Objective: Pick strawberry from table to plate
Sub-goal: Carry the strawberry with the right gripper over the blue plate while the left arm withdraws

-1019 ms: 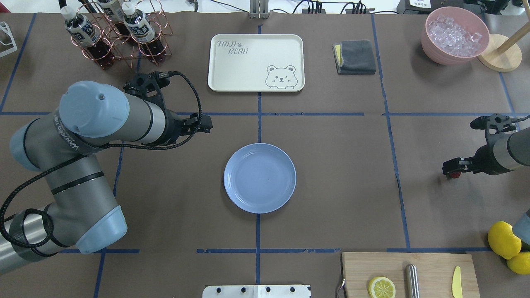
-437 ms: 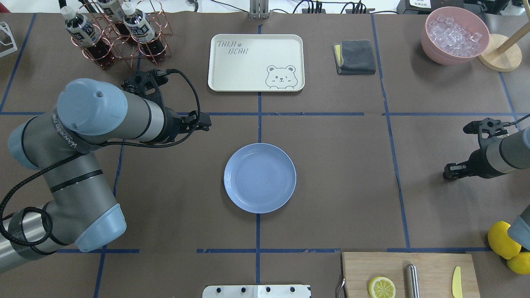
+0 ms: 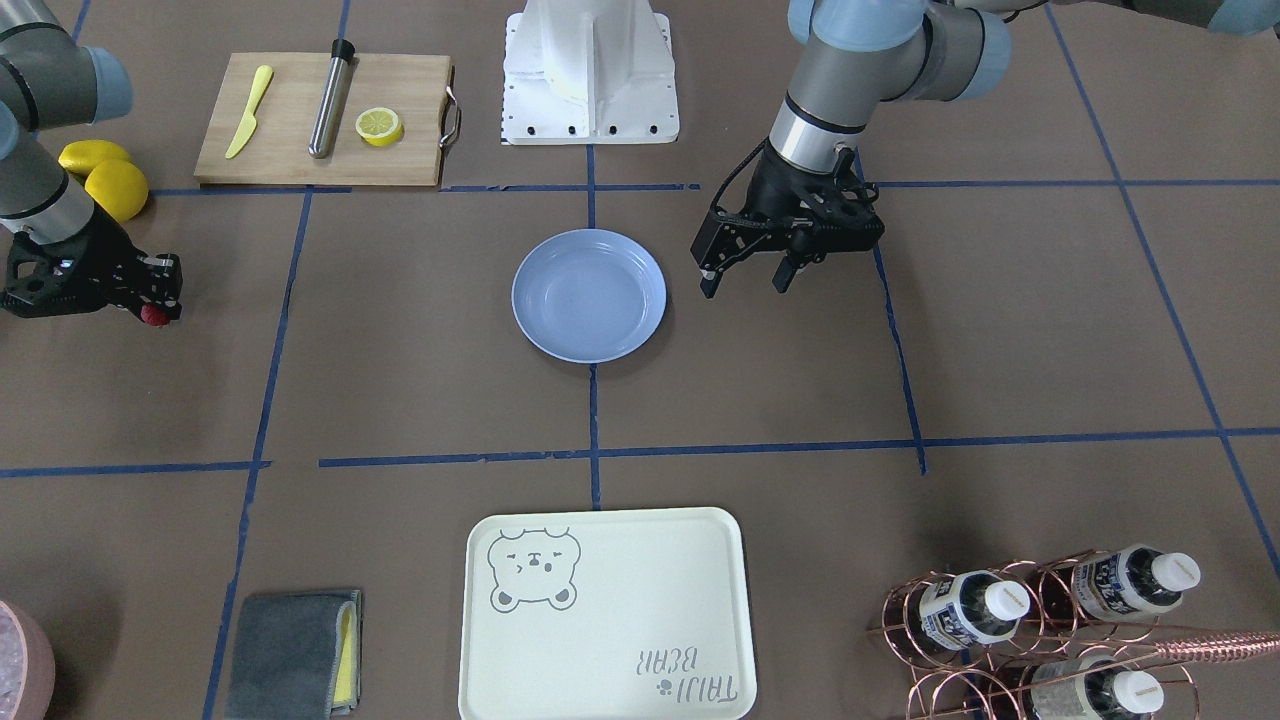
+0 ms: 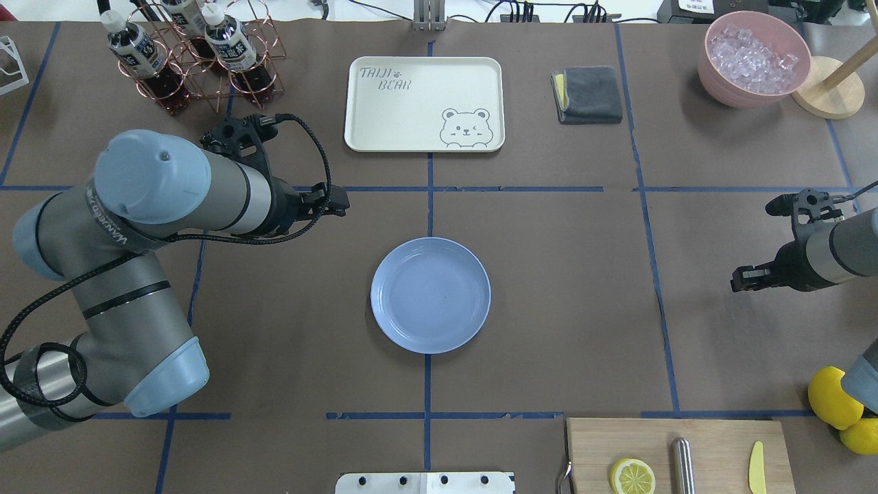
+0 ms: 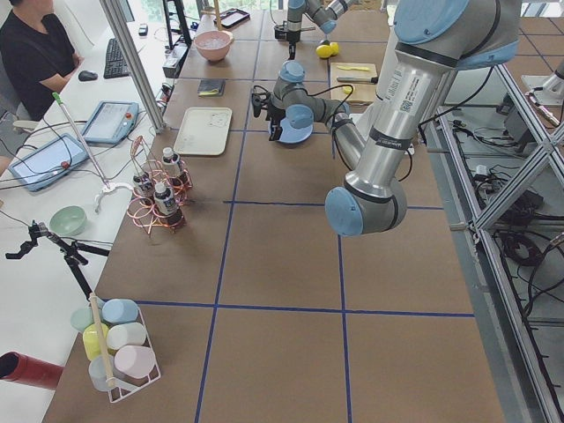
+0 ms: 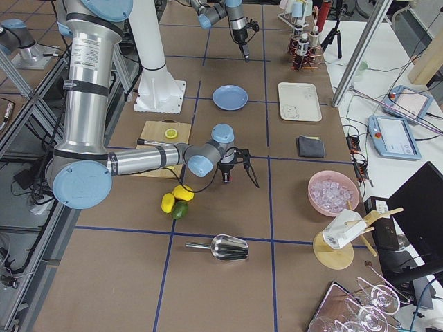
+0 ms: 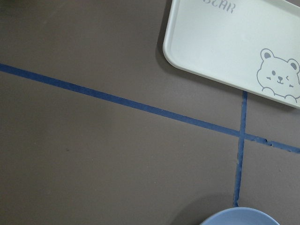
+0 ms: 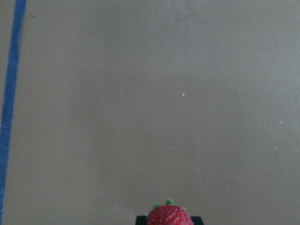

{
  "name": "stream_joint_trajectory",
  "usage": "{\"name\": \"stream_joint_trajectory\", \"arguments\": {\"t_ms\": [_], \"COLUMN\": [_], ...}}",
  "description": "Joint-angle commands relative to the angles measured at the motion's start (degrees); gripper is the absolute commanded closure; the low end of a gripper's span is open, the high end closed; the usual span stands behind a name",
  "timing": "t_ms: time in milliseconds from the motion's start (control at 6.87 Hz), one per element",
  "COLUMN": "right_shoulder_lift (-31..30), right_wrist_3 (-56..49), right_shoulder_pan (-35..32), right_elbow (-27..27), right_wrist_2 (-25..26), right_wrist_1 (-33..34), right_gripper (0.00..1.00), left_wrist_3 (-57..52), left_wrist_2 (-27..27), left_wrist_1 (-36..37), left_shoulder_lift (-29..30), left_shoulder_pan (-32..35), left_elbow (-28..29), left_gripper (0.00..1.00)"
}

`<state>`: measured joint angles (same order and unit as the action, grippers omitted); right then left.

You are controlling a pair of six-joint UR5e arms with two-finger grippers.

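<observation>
The strawberry, now just above the brown table, will be released by my right gripper near the middle of the empty light-blue plate (image 3: 597, 301).
The strawberry (image 8: 169, 216) is a small red bumpy berry with green flecks, sitting between the black fingertips of my right gripper (image 3: 153, 303), which is shut on it just above the brown table (image 4: 562, 288). From the front the strawberry (image 3: 153, 316) shows at the fingertips. In the overhead view the right gripper (image 4: 738, 280) hides it, far right of the light-blue plate (image 4: 431, 295), which holds nothing. My left gripper (image 3: 745, 283) hangs open beside the plate (image 3: 589, 294), holding nothing.
A cream bear tray (image 4: 424, 103) lies beyond the plate. A cutting board (image 4: 679, 456) with a lemon half, a steel rod and a yellow knife sits at the near right, whole lemons (image 4: 835, 398) beside it. A bottle rack (image 4: 199, 58), grey cloth (image 4: 588, 94) and pink ice bowl (image 4: 753, 58) line the far side.
The right wrist has shifted slightly; the red berry that showed under its fingertips a second ago is now covered in the overhead view. The left arm drew back a little.
</observation>
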<state>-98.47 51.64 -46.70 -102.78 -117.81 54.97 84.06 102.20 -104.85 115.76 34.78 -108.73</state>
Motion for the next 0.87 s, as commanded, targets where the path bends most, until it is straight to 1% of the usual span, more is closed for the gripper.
{"name": "stream_joint_trajectory", "arguments": {"t_ms": [0,146,291,437,583,728], "right_shoulder_lift": [3.0,7.72,14.12,20.71,26.78,33.89], "right_wrist_3": [0.65,0.74,3.18,8.6,12.57,17.83], "right_shoulder_pan": [0.12,0.12,0.38,2.38,6.58,11.23], "right_elbow": [-3.21,-3.65,-4.35,-4.36,-4.01,-3.57], "right_wrist_2": [-0.31,-0.83,-1.1,-1.36,-0.58,1.77], "right_wrist_1": [0.84,5.62,12.46,16.88,21.71,28.89], "right_gripper": [1.0,1.0,1.0,1.0,1.0,1.0], "left_wrist_3": [-2.3,-7.54,-12.56,-17.74,-21.36,-26.7], "left_wrist_2": [0.02,1.06,4.12,5.28,5.55,7.56], "left_wrist_1": [0.17,0.35,2.18,4.02,4.3,4.39], "left_shoulder_lift": [-0.53,-0.8,-1.84,-2.55,-4.3,-6.23], "left_shoulder_pan": [1.15,2.47,4.75,7.2,8.71,11.51], "left_elbow": [0.01,0.01,0.01,0.01,0.01,0.09], "left_gripper": [0.0,0.0,0.0,0.0,0.0,0.0]}}
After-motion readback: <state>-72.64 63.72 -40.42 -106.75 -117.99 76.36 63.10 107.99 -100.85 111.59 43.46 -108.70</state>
